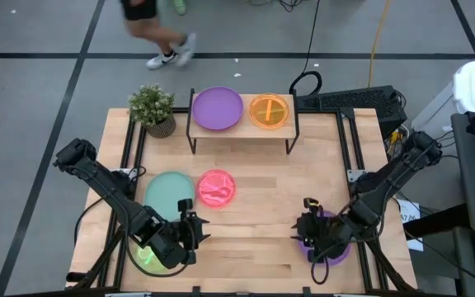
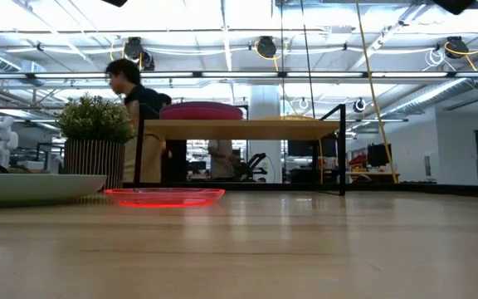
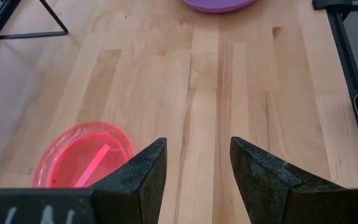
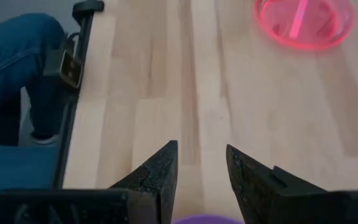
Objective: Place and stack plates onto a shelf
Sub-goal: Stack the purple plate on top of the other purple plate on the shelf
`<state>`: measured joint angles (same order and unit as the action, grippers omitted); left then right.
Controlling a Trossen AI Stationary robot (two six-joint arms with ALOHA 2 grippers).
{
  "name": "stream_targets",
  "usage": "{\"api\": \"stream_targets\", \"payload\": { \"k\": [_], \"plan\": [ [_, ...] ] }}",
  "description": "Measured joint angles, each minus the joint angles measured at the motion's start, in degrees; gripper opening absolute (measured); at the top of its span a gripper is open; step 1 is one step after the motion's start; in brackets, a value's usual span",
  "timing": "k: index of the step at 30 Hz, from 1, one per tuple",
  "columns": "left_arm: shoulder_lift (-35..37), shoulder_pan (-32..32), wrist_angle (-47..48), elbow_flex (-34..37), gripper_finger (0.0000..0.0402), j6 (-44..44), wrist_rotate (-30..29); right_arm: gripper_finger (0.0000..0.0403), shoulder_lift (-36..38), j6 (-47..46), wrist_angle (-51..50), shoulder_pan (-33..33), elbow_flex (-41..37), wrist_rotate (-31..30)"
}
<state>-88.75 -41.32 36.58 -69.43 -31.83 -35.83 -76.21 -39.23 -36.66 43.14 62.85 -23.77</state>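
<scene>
The robot's right gripper should next go to the near edge of the purple plate [image 1: 326,263] lying on the table and close there.
The shelf [image 1: 242,125] stands at the table's far side and carries a purple plate [image 1: 217,108] and an orange plate [image 1: 270,110]. A teal plate [image 1: 170,192] and a pink plate [image 1: 216,187] lie flat on the table, left of centre. A lime-green plate [image 1: 144,257] lies partly under my left arm. A second purple plate [image 1: 330,247] lies under my right arm. My left gripper [image 1: 195,229] hovers open near the table's near left, just short of the pink plate [image 3: 82,158]. My right gripper [image 1: 307,224] is open over the near right, above the purple plate's edge [image 4: 197,219].
A potted plant [image 1: 152,108] stands left of the shelf. A keyboard [image 1: 349,100] and cables lie behind the table's far right corner. Bare wood stretches between the two grippers [image 1: 250,235]. A person walks beyond the far edge [image 1: 159,33]; blue jeans [image 4: 11,62] show beside the table.
</scene>
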Motion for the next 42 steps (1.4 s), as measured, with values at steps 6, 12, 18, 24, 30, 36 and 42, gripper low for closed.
{"api": "stream_targets", "payload": {
  "k": [6, 12, 18, 24, 30, 36, 42],
  "plan": [
    [0.0, -0.5, 0.0, 0.0, 0.0181, -0.3, 0.0, 0.0118, -2.9, -7.0, -2.4, 2.9, 0.0, 1.6],
    [0.0, -0.5, 0.0, 0.0, 0.0181, -0.3, 0.0, 0.0118, -6.2, -16.5, -5.7, 6.2, 0.0, 4.5],
    [0.0, -0.1, 0.0, 0.0, 0.0181, -0.1, -0.1, 0.0118, -9.9, -25.3, -5.7, 7.9, 0.0, 7.0],
    [0.0, 1.0, -0.3, 0.0, 0.0181, 0.0, -0.1, 0.0118, -11.3, -33.2, -6.3, 9.0, 0.0, 9.0],
    [0.0, 1.9, -0.4, 0.0, 0.0181, 0.0, -0.1, 0.0118, -11.9, -38.0, -9.7, 9.1, 0.0, 7.4],
    [0.0, 1.9, -0.4, 0.0, 0.0181, 0.1, -0.1, 0.0118, -14.5, -35.3, -8.0, 8.6, -0.2, 9.0],
    [0.0, 1.9, -0.4, 0.0, 0.0181, 0.1, -0.1, 0.0118, -17.1, -29.5, -4.5, 8.6, -0.2, 9.0]
  ]
}}
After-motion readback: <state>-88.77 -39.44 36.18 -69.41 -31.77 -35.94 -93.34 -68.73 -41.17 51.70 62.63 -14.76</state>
